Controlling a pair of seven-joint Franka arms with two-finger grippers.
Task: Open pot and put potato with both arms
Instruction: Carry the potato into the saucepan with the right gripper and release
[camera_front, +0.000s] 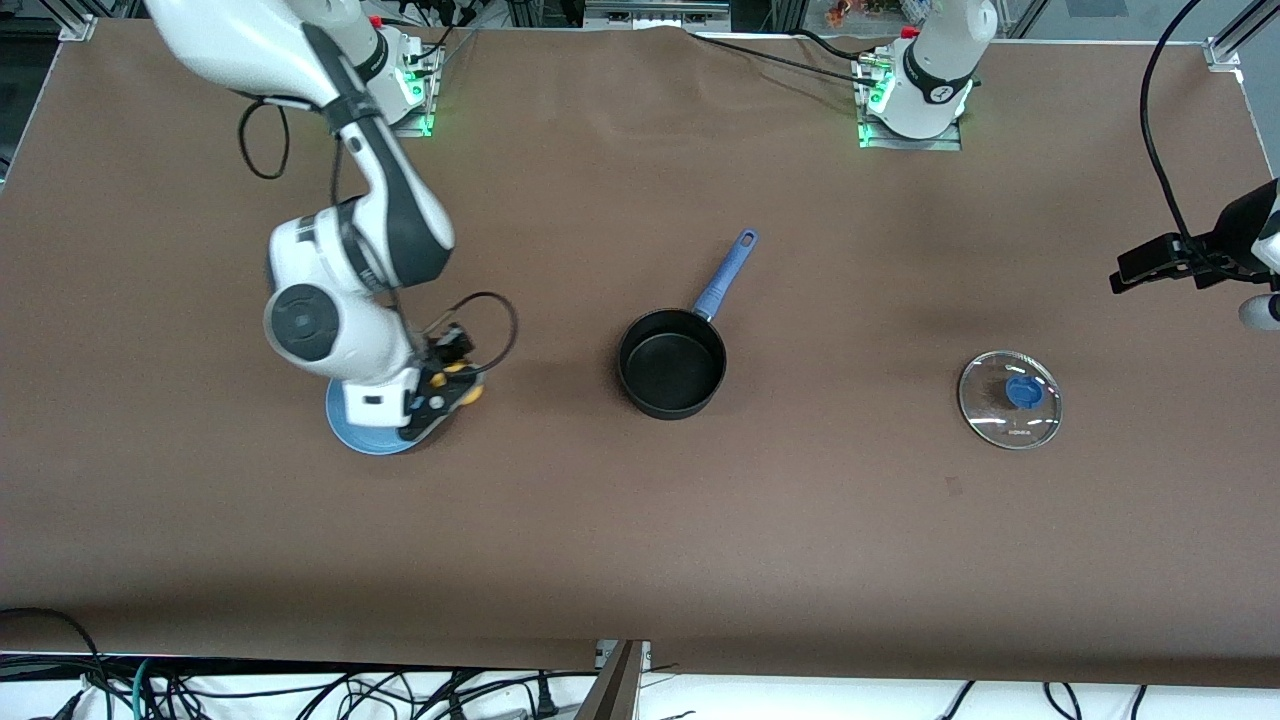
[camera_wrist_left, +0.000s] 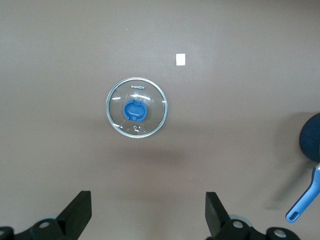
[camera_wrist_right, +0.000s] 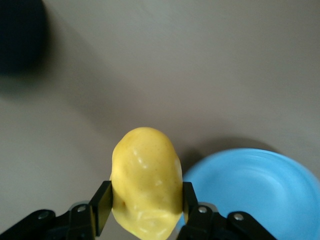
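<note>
My right gripper needs to release the yellow potato on the inside bottom of the black pot (camera_front: 665, 376) (camera_wrist_right: 10, 36), near the pot's middle.
The black pot (camera_front: 672, 365) stands open mid-table, its blue handle (camera_front: 725, 275) pointing toward the robots' bases. Its glass lid (camera_front: 1010, 399) with a blue knob lies flat on the table toward the left arm's end. My right gripper (camera_front: 455, 388) is shut on the yellow potato (camera_wrist_right: 146, 180), holding it low over the edge of the blue plate (camera_front: 365, 435). My left gripper (camera_wrist_left: 148, 200) is open and empty, high over the table near the lid (camera_wrist_left: 136, 107). The pot's rim (camera_wrist_left: 311, 140) shows at the edge of the left wrist view.
A small white tag (camera_wrist_left: 181, 59) lies on the brown table cover near the lid. The blue plate (camera_wrist_right: 250, 190) lies beside the held potato. The pot shows as a dark blur (camera_wrist_right: 20, 35) in the right wrist view.
</note>
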